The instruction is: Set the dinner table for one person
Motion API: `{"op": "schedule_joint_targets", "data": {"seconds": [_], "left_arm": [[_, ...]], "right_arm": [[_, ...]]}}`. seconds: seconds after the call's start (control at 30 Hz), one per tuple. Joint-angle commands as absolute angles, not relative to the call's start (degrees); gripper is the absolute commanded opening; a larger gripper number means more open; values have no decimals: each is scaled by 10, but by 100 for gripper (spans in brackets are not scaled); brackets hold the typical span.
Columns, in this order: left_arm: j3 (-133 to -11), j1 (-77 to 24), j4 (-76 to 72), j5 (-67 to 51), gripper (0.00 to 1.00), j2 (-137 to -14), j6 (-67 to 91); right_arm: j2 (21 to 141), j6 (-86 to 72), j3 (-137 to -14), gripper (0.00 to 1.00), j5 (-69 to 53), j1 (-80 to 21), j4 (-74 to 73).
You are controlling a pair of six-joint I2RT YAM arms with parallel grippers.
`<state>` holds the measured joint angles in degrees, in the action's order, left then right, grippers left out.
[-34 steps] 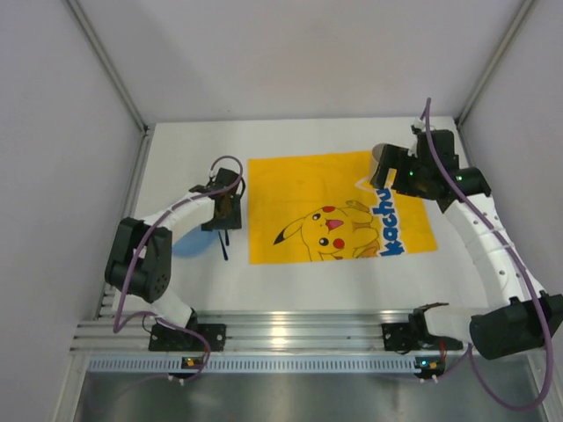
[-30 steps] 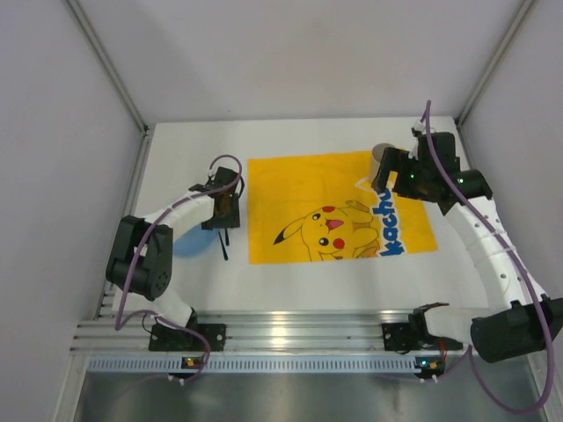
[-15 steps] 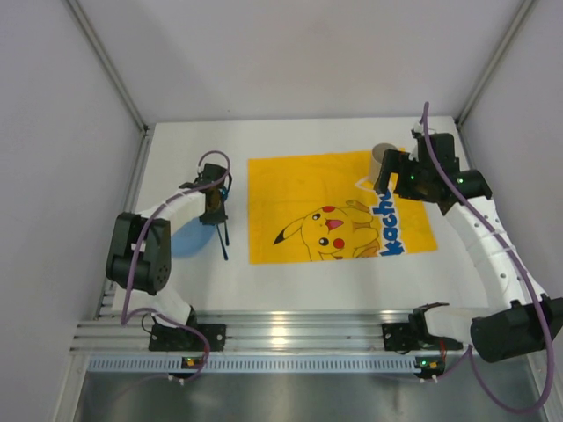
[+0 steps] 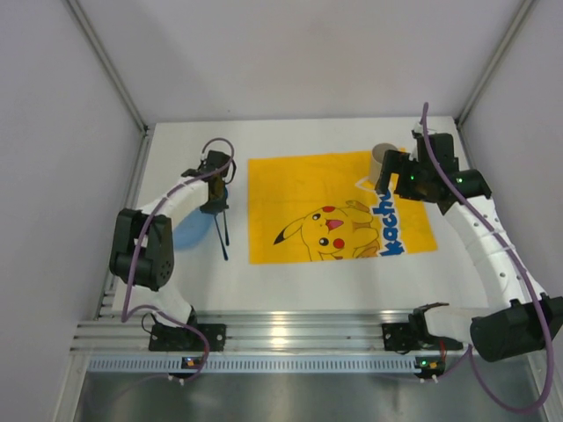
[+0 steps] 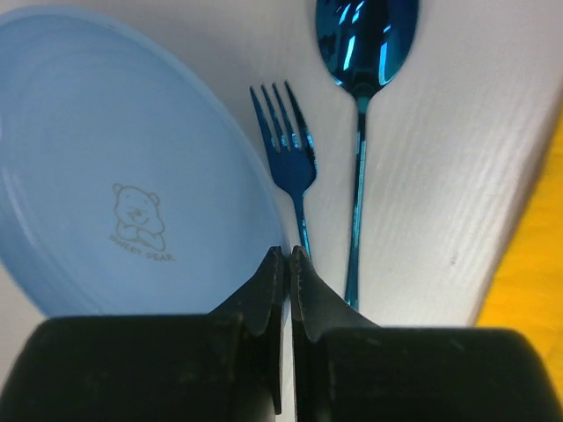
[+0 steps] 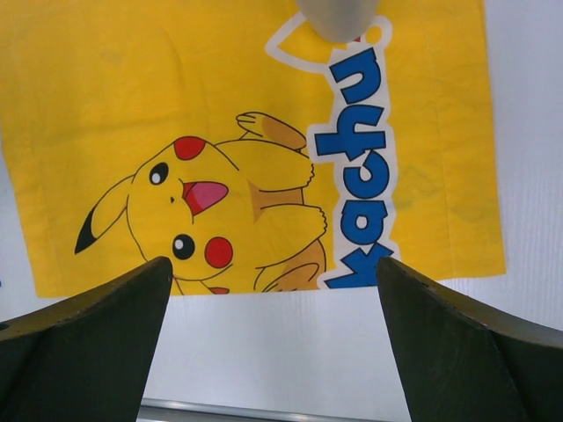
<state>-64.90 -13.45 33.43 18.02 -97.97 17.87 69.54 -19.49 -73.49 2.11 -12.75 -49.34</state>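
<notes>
The robot's left gripper will release the light blue plate on the yellow mat, over Pikachu's far edge (image 4: 325, 201).
The dinner table (image 4: 308, 281) is the white top under everything. On it, left of the yellow mat (image 4: 325, 207), lie a light blue plate (image 5: 114, 158), a blue fork (image 5: 286, 149) and a blue spoon (image 5: 365, 40), side by side. My left gripper (image 5: 290, 255) grips the plate's rim by the fork's handle end, jaws shut, with the rim between them. From above, the left gripper (image 4: 216, 207) sits just beyond the cutlery. A beige cup (image 4: 383, 156) stands at the mat's far right corner. My right gripper (image 6: 277, 325) is open wide, short of the cup (image 6: 337, 18).
The Pikachu print mat (image 6: 264, 132) fills the table's middle. Grey walls close in the left, right and far sides. An aluminium rail (image 4: 281, 334) with both arm bases runs along the near edge.
The left jaws have closed from partly open to shut, and that gripper has shifted a little left and toward the far side. The right gripper has backed slightly off the cup, still open.
</notes>
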Motion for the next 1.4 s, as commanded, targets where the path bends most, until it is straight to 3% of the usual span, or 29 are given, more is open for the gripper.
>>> {"op": "schedule_joint_targets", "data": {"seconds": [0.0,0.3,0.63,0.73,1.2,1.27,1.3,1.33,1.37], "left_arm": [[-728,-169,372,208,0,-948,164],[-934,-329,447,195,0,-1043,185],[-1173,-503,475,149,0,-1253,160],[-1237,-519,489,146,0,-1301,156],[-1292,-534,414,42,0,-1376,208],[-1286,-534,415,43,9,-1373,213],[-1281,-534,415,44,19,-1369,214],[-1274,-534,411,43,39,-1365,215],[-1266,-534,409,42,48,-1358,216]], "right_arm": [[675,-187,-730,100,25,-136,-483],[627,-211,-731,100,41,-135,-479],[539,-220,-681,100,89,-133,-542],[521,-221,-675,100,100,-131,-565],[478,-214,-674,100,149,-129,-632],[482,-212,-673,100,149,-130,-630],[483,-211,-673,100,149,-130,-630],[484,-209,-673,100,149,-130,-628],[486,-210,-672,100,149,-129,-624]]}}
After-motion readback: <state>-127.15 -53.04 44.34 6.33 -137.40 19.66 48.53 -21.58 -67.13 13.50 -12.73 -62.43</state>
